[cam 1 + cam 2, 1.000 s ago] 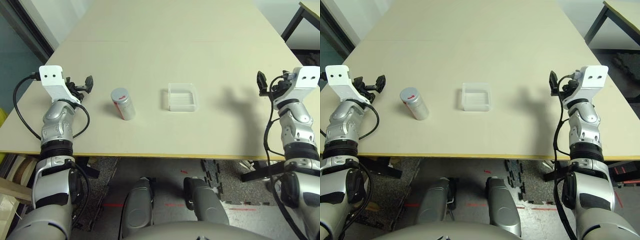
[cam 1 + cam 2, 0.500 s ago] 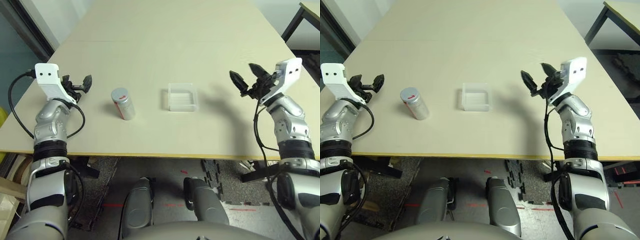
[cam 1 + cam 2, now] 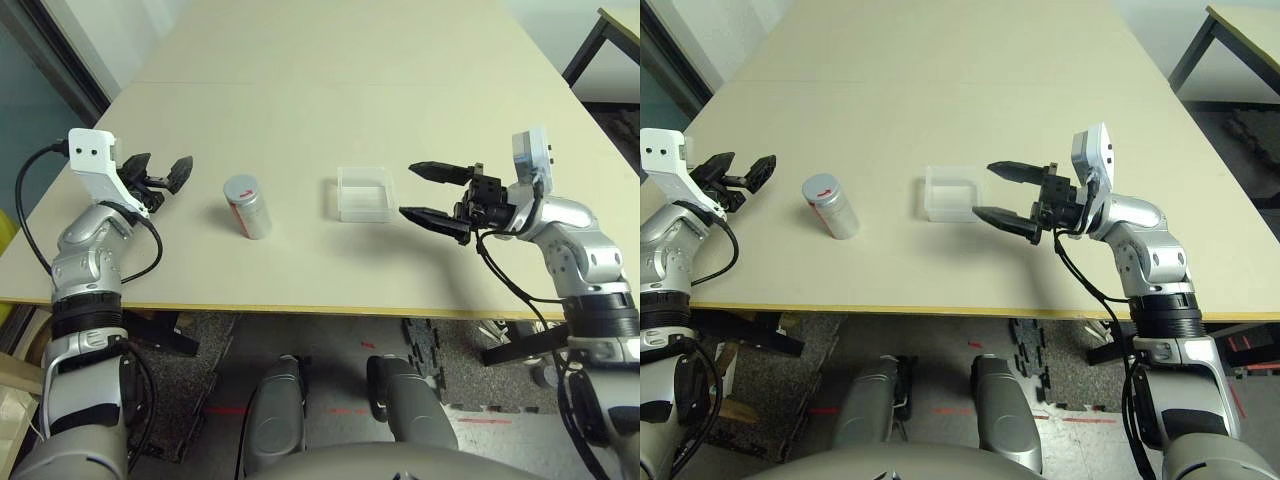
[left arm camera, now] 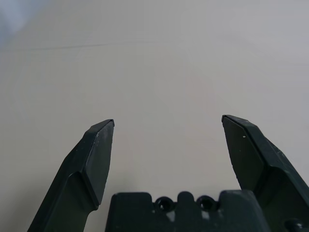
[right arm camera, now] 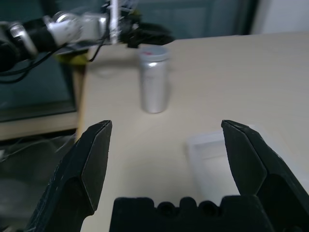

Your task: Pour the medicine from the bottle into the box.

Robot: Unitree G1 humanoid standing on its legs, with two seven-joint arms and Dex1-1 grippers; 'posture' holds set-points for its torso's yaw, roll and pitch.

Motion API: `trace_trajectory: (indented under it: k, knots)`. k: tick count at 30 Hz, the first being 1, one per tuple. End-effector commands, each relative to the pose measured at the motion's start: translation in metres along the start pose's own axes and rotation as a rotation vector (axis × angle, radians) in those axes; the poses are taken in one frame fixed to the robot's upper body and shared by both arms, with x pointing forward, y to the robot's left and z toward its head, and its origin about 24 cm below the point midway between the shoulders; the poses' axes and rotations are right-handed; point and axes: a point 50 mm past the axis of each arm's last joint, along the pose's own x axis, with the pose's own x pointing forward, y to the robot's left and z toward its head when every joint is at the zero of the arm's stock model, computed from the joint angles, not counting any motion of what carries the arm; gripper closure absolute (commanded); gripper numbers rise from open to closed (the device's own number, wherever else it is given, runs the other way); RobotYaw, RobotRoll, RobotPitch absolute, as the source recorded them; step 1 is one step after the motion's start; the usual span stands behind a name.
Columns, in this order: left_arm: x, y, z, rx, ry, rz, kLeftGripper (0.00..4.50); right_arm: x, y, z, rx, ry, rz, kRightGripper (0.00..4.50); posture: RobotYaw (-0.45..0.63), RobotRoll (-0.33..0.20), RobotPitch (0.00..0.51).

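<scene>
Next, I close my left gripper around the silvery body [image 3: 249,213] of the bottle, just under its grey top, which stays free above the fingers.
The bottle [image 3: 246,206] is a small silvery cylinder with a grey top bearing a red mark. It stands upright on the beige table [image 3: 330,90], left of centre. The medicine is hidden. The clear box [image 3: 365,193] lies flat near the table's middle, to the right of the bottle. My right gripper [image 3: 408,189] is open just right of the box, its fingertips level with the box's right edge and pointing left. From the right wrist I see the box [image 5: 212,154] and the bottle [image 5: 154,79] ahead. My left gripper [image 3: 163,166] is open and empty, a short way left of the bottle.
The table's front edge [image 3: 300,310] runs just before both forearms. A second table with a black leg [image 3: 590,45] stands at the far right. Wide bare tabletop lies behind the bottle and box.
My right gripper has swung in from the table's right side to the box's right edge, its fingers now pointing left. My left gripper has turned slightly toward the bottle.
</scene>
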Motion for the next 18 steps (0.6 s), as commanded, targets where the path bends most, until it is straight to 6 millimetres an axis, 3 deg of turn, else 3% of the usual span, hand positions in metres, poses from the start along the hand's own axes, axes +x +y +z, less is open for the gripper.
trace_trajectory:
  k: [1,8,13,18]
  knots:
    - [-0.011,-0.006,0.001,-0.012,-0.023,-0.051,0.02,0.004,0.001,-0.005,-0.016,0.022,0.019,0.0,0.03,0.0,0.124]
    - [-0.044,-0.018,-0.006,-0.04,-0.046,-0.119,0.02,0.009,-0.005,-0.012,-0.025,0.034,0.024,0.0,0.06,0.0,0.129]
    - [-0.067,-0.033,-0.021,0.004,0.007,-0.189,0.02,0.012,-0.008,-0.016,-0.033,0.038,0.025,0.0,0.07,0.0,0.131]
    - [-0.076,-0.05,-0.035,0.016,0.016,-0.209,0.02,0.01,-0.01,-0.017,-0.04,0.043,0.024,0.0,0.08,0.0,0.132]
